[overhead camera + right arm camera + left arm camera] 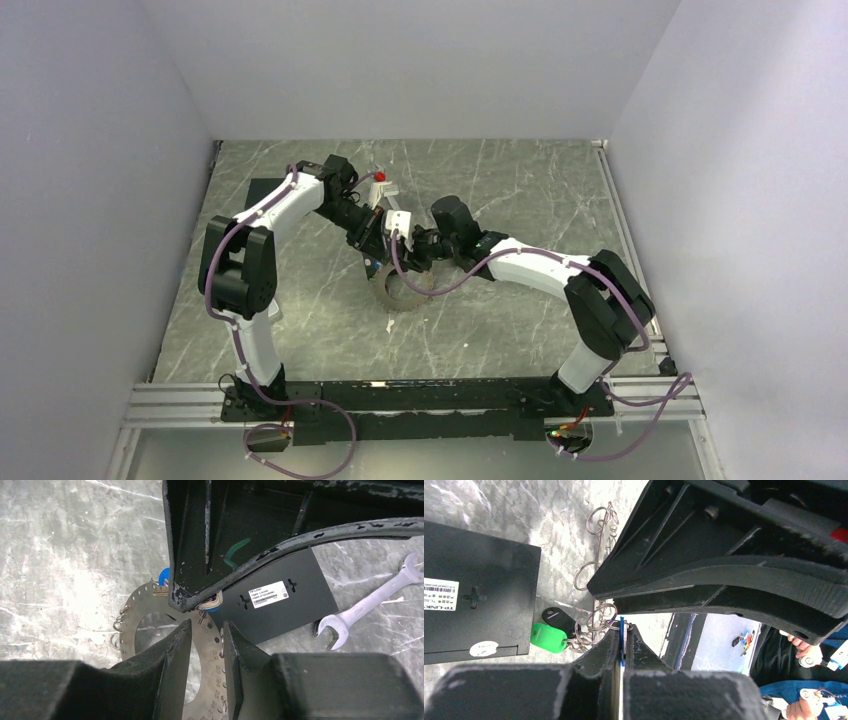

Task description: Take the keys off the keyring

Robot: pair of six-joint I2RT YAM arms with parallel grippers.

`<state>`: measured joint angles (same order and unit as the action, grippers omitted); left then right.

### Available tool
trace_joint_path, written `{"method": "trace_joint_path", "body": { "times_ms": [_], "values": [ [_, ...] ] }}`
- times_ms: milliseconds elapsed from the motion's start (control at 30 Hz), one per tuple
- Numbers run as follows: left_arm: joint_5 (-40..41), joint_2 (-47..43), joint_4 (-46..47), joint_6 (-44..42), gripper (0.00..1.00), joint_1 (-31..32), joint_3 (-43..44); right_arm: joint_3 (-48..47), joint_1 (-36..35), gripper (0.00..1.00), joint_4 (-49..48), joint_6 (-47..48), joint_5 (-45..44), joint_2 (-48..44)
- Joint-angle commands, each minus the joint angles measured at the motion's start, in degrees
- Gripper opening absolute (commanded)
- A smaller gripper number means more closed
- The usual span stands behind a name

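Note:
I will close my right gripper, which straddles the keyring's band while the blue key hangs on a wire ring, and pinch the wire ring (202, 617) by the blue key with it.
The keyring (131, 611) is a flat grey metal disc with a wide hole, numbered holes and small wire rings on its rim; it hangs in the air above mid-table (397, 293). My right gripper (206, 627) straddles its band, one finger in the hole and one outside the rim, part open. My left gripper (622, 630) is shut on the blue key (622, 639), seen edge-on, still linked to wire rings. The blue key also shows above the keyring in the right wrist view (163, 575). The green key (548, 637) lies by a black tag (558, 619) on the same ring bunch.
A black box (479, 595) lies left of the keys; it also shows in the right wrist view (285, 592). A silver spanner (370, 605) lies right of it. A tiny white scrap (391, 327) sits near the ring. A red-tipped item (380, 177) lies behind.

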<state>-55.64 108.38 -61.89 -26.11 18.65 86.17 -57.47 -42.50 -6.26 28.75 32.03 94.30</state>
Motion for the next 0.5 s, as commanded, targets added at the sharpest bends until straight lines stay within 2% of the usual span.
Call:
{"method": "trace_joint_path", "body": {
  "times_ms": [0, 200, 267, 400, 467],
  "values": [
    [-2.9, -2.0, -0.8, -1.4, 0.0, 0.3, 1.6, -2.3, -0.6, 0.34, -1.5, 0.4, 0.6, 0.6],
    [-3.1, -2.1, -0.7, -1.2, 0.0, 0.4, 1.4, -3.2, -0.7, 0.31, -2.1, 0.1, 0.0, 1.7],
    [-3.0, -2.3, -0.8, -1.3, 0.0, 0.4, 1.3, -3.3, -0.7, 0.24, -2.1, 0.0, -0.1, 1.7],
    [-1.3, -2.3, -2.1, -2.2, 0.0, 0.3, 2.1, -3.3, -0.6, 0.0, -1.4, 0.4, 0.2, 0.8],
    [0.6, -2.4, -3.1, -2.9, 0.0, 0.0, 2.8, -2.9, -0.6, 0.0, -0.5, 1.0, 0.7, 0.0]
  ]
}}
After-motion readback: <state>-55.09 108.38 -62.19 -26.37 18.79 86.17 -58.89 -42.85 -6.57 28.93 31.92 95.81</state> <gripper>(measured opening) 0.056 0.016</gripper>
